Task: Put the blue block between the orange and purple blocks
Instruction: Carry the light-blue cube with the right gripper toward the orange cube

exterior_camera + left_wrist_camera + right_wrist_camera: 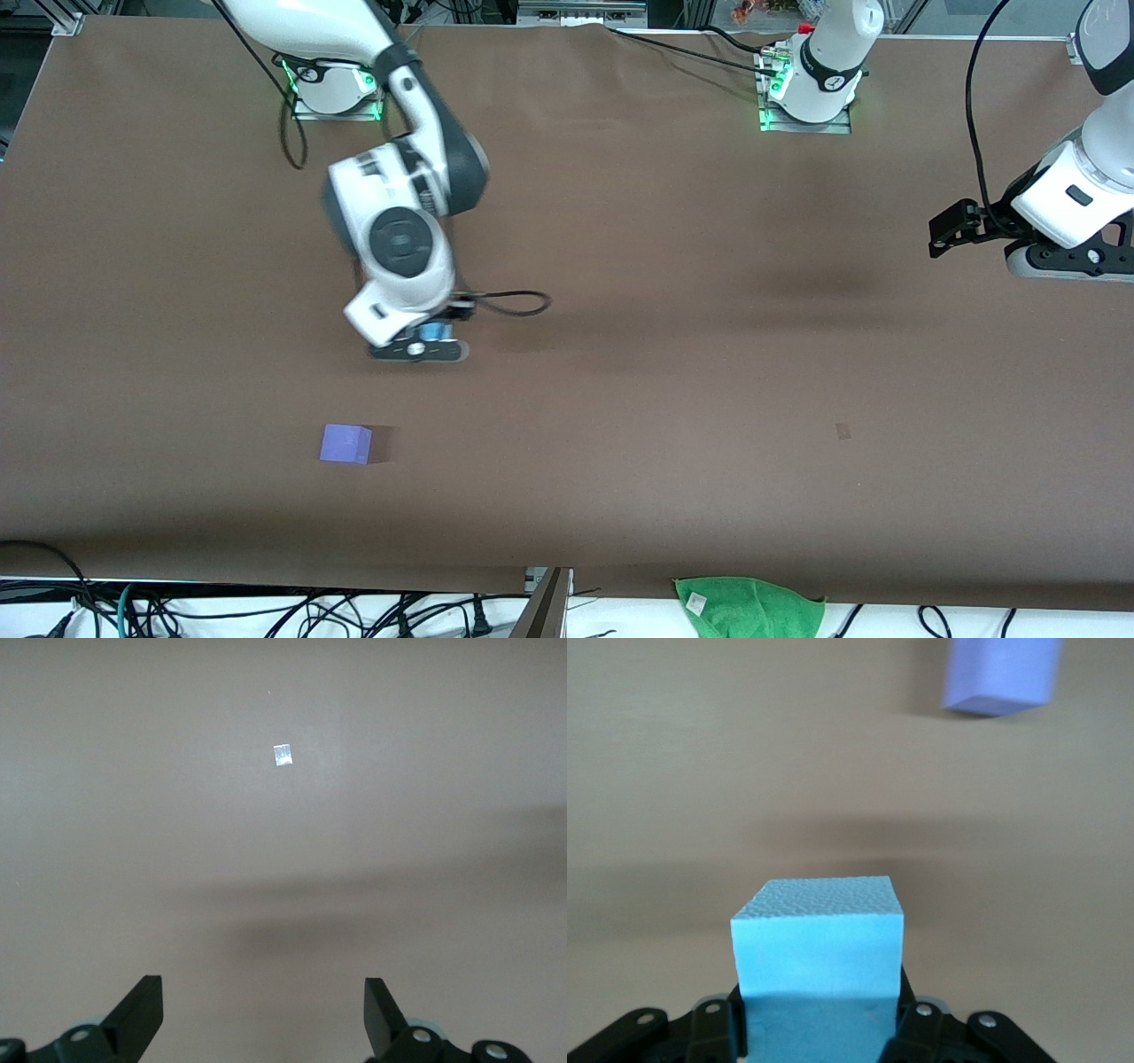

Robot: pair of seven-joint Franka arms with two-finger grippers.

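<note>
My right gripper will set the blue block down on the bare table straight [363, 321] behind the purple block, toward the base of the arm.
My right gripper [423, 344] is shut on the light sky-blue block [433, 332] and holds it well above the table. In the right wrist view the blue block [819, 943] sits between the gripper's [819, 1032] fingers. The violet-purple block [345, 443] lies on the table, nearer to the front camera than the spot under the right gripper. It also shows in the right wrist view [1001, 675]. The orange block is out of view. My left gripper [943, 235] waits open and empty at the left arm's end of the table, its own view showing it [264, 1010] over bare table.
A green cloth [749, 607] hangs at the table's front edge. A small square mark [842, 431] is on the brown tabletop and shows in the left wrist view [283, 754]. Cables lie along the front edge.
</note>
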